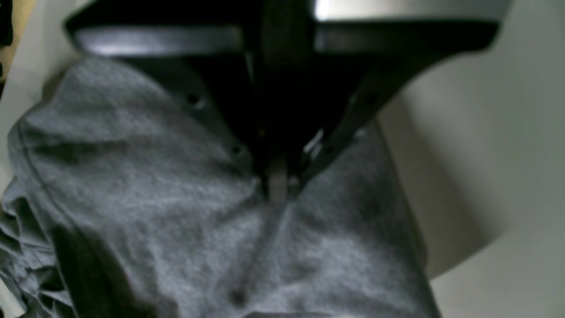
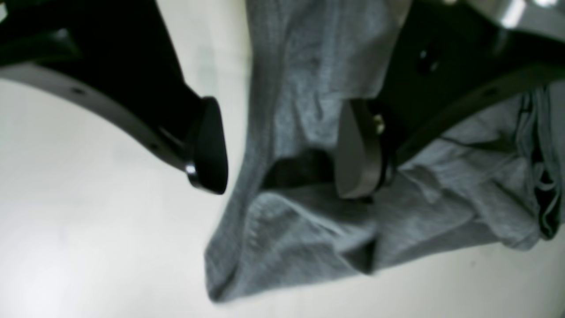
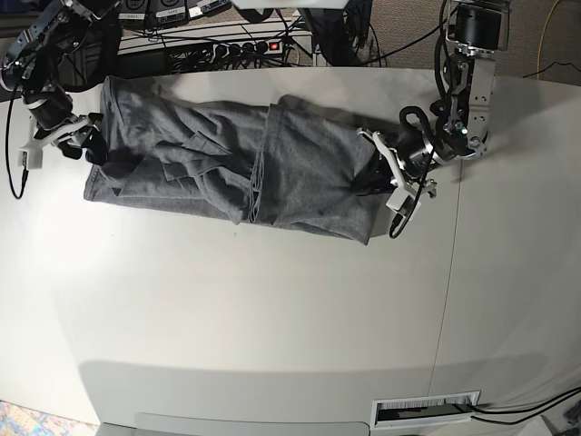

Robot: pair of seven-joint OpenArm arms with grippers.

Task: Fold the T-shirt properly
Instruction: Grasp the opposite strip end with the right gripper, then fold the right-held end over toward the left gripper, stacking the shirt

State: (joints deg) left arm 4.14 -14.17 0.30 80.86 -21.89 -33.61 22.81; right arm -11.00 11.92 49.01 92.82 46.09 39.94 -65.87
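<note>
The T-shirt lies crumpled in a long piece, so to fold it over, the robot's right gripper needs to pinch the T-shirt's loose end (image 3: 103,185) and bring it to the left gripper.
The heather-grey T-shirt (image 3: 218,163) lies crumpled in a long band across the far part of the white table (image 3: 272,309). At its right end my left gripper (image 3: 374,173) pinches the cloth. In the left wrist view that gripper (image 1: 278,185) is shut on a fold of the T-shirt (image 1: 154,198). My right gripper (image 3: 91,145) is at the shirt's left end. In the right wrist view it (image 2: 282,150) stands wide open, one finger pad (image 2: 207,145) over bare table and the other resting against the T-shirt (image 2: 300,229), whose edge lies loose between them.
A power strip and cables (image 3: 245,41) run along the table's far edge. A seam (image 3: 454,227) crosses the table on the right. A slotted vent (image 3: 427,411) sits at the near edge.
</note>
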